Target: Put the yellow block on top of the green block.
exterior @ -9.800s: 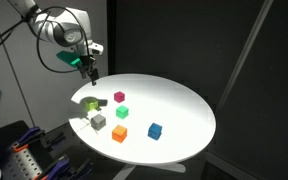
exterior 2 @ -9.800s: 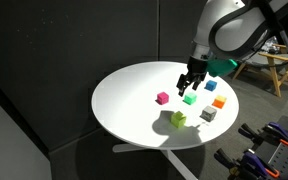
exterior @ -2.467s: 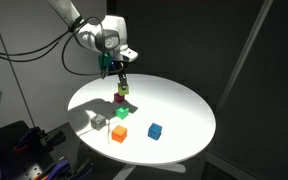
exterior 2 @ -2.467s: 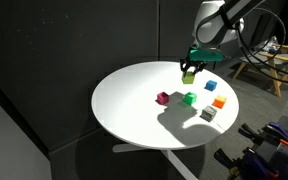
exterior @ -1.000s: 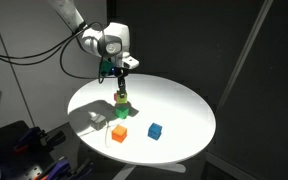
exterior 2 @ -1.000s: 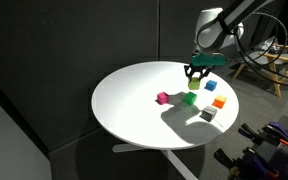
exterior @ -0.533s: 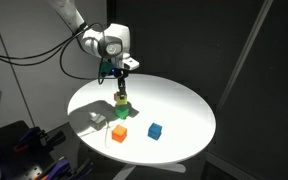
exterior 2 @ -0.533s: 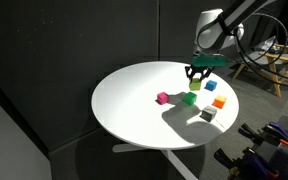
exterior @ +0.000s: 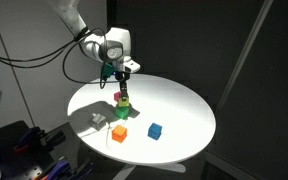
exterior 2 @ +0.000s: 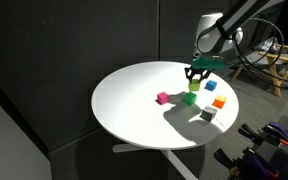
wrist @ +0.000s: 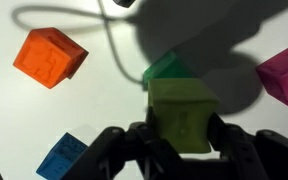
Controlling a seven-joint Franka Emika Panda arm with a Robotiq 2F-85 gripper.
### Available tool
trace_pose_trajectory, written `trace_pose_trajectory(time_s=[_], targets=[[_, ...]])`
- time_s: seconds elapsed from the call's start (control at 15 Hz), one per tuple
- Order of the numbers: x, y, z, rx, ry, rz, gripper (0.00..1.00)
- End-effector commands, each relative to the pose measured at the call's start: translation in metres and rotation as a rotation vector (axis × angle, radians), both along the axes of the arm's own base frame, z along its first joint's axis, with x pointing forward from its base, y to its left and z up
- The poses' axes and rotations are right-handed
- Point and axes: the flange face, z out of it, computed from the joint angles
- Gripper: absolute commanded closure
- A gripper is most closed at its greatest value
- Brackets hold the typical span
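Observation:
Next, my gripper goes on top of the green block [exterior: 123, 105] [wrist: 172, 80], the one close beside the magenta cube. It will let go of the yellow block, now held just over the green block, there.
My gripper [wrist: 182, 138] is shut on the yellow block [wrist: 182, 112], a pale lime cube held between the two black fingers [wrist: 132, 142]. In the wrist view the green block [wrist: 165, 69] peeks out from behind the yellow block's upper left edge. In both exterior views the gripper [exterior: 122, 88] [exterior 2: 194, 78] holds the yellow block [exterior: 123, 99] [exterior 2: 193, 86] just over the green block [exterior: 123, 109] [exterior 2: 190, 98] on the round white table [exterior: 179, 100]. Whether the two blocks touch I cannot tell.
A magenta cube [exterior: 117, 96] [exterior 2: 163, 98] [wrist: 283, 76] lies close beside the green block. An orange cube [exterior: 119, 133] [exterior 2: 220, 102] [wrist: 50, 57], a blue cube [exterior: 155, 130] [exterior 2: 211, 85] and a grey cube [exterior: 97, 120] [exterior 2: 208, 114] lie scattered on the table.
Over the earlier frames the gripper picked up the yellow block from the table and carried it to above the green block. In the last second it has barely moved.

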Motion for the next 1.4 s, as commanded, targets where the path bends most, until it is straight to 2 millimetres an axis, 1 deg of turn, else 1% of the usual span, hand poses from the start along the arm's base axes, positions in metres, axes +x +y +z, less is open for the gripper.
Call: trace_pose_trajectory(time_s=[0.0, 0.4, 0.87, 0.93, 1.0, 1.07, 1.13, 1.33], targets=[[0.005, 0.001, -0.002, -0.004, -0.032, 0.001, 0.75], [0.003, 0.002, -0.014, 0.001, -0.021, 0.001, 0.75], [0.002, 0.002, -0.02, 0.008, -0.005, -0.005, 0.75], [0.002, 0.002, -0.02, 0.008, -0.005, -0.005, 0.7], [0.002, 0.002, -0.02, 0.006, -0.007, -0.002, 0.26], [0.002, 0.003, -0.02, 0.006, -0.007, -0.001, 0.27], [0.002, 0.003, -0.02, 0.005, -0.007, 0.001, 0.25], [0.001, 0.004, -0.02, 0.004, -0.008, 0.005, 0.02]])
